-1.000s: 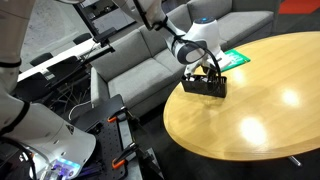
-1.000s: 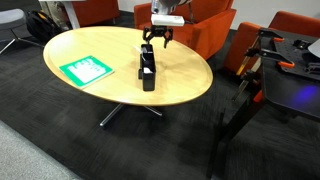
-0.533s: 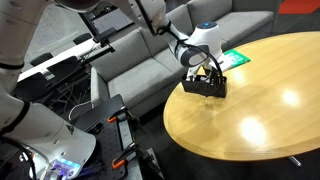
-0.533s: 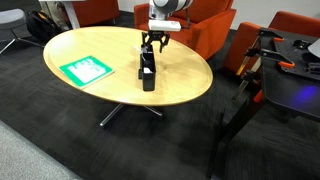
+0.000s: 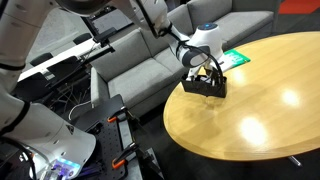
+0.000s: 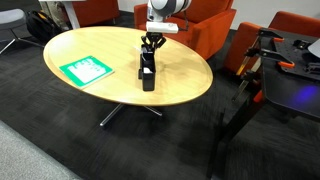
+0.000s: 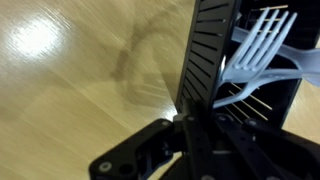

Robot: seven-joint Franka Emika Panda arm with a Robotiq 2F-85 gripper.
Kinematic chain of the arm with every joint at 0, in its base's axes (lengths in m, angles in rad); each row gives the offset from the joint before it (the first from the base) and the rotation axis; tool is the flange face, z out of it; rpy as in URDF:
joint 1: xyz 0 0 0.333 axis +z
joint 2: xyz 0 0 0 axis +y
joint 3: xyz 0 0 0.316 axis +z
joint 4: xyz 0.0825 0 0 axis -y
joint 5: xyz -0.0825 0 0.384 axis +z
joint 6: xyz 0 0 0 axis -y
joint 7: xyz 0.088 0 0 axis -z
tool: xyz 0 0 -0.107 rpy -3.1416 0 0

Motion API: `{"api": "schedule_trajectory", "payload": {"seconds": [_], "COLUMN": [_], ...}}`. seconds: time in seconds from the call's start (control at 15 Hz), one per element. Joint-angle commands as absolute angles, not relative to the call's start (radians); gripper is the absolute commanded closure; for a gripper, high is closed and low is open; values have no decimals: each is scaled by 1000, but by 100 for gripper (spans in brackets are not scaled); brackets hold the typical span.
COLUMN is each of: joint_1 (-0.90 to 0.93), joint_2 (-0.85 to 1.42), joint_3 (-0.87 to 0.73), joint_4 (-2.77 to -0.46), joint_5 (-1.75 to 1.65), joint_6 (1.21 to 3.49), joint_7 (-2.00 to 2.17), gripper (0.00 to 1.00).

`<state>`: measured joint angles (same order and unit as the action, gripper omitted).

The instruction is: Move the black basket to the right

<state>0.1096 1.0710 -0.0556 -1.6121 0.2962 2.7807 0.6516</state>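
Observation:
My gripper is going to let go of the black basket on the bare wood [image 5: 215,131] near the table's front edge, away from the green-and-white packet.
The black basket [image 5: 205,87] [image 6: 148,74] stands on the round wooden table [image 5: 262,112] [image 6: 115,88], near its edge. White plastic forks [image 7: 262,50] stick out of it. My gripper [image 5: 208,72] [image 6: 150,50] comes down from above onto one end of the basket. In the wrist view the slatted basket wall [image 7: 205,50] runs straight down between the dark fingers [image 7: 150,150], and my gripper [image 7: 190,125] is shut on that wall. The basket rests on the tabletop.
A flat green-and-white packet [image 5: 237,57] [image 6: 86,69] lies on the table apart from the basket. A grey sofa [image 5: 140,62] stands beside the table in an exterior view; orange chairs [image 6: 205,25] and a black cart [image 6: 285,75] surround it in an exterior view.
The jaws stood open over the basket's end a second ago and have since closed onto its wall. The basket has not visibly moved.

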Motion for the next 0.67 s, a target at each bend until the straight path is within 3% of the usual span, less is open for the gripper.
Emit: {"api": "schedule_trajectory", "payload": {"seconds": [0.0, 0.6], "joint_1": [146, 110], "joint_2": [1073, 971], "joint_3": [-89, -84], "joint_4": [-1590, -1686], "joint_5": [301, 379], "joint_6": [2745, 2752], "joint_7": [706, 870], "gripper": [100, 99]}}
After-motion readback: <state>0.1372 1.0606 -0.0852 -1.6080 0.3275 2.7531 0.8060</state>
